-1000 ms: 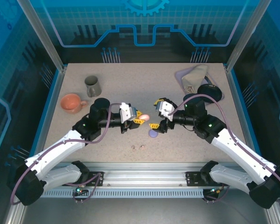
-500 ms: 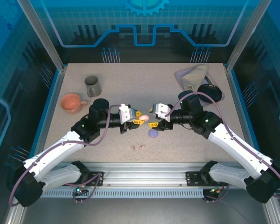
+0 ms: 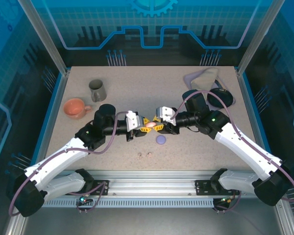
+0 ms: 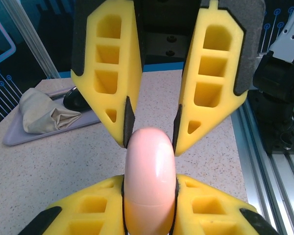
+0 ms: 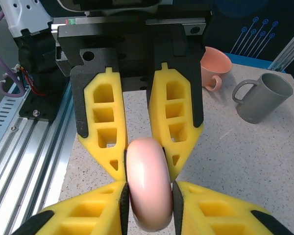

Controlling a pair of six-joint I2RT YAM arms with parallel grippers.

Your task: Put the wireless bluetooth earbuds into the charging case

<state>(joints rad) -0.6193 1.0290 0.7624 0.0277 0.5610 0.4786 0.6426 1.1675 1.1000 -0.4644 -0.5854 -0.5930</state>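
The fingers of my left gripper reach over the charging case's lid seam, so while my right gripper holds the charging case still, my left gripper next grabs only the charging case's base (image 4: 149, 220).
A pinkish-beige charging case (image 3: 151, 124) hangs above the middle of the table, gripped from both sides. My left gripper (image 3: 145, 127) is shut on its left end and my right gripper (image 3: 157, 126) is shut on its right end. In the left wrist view the case (image 4: 150, 166) stands edge-on between my own pads at the bottom, with the right gripper (image 4: 151, 143) pinching it from above. The right wrist view shows the same case (image 5: 148, 188) with the left gripper (image 5: 148, 169) opposite. Two small beige earbuds (image 3: 144, 154) lie on the table nearer the front.
A lavender case (image 3: 160, 140) lies just below the grippers. A grey mug (image 3: 97, 89) and an orange cup (image 3: 75, 107) stand at the back left. A tray with a cloth (image 3: 201, 81) and a small black pan (image 3: 220, 96) sit at the back right.
My right gripper has moved left to the pink case and shut on its free end. The left gripper has kept its hold and barely moved.
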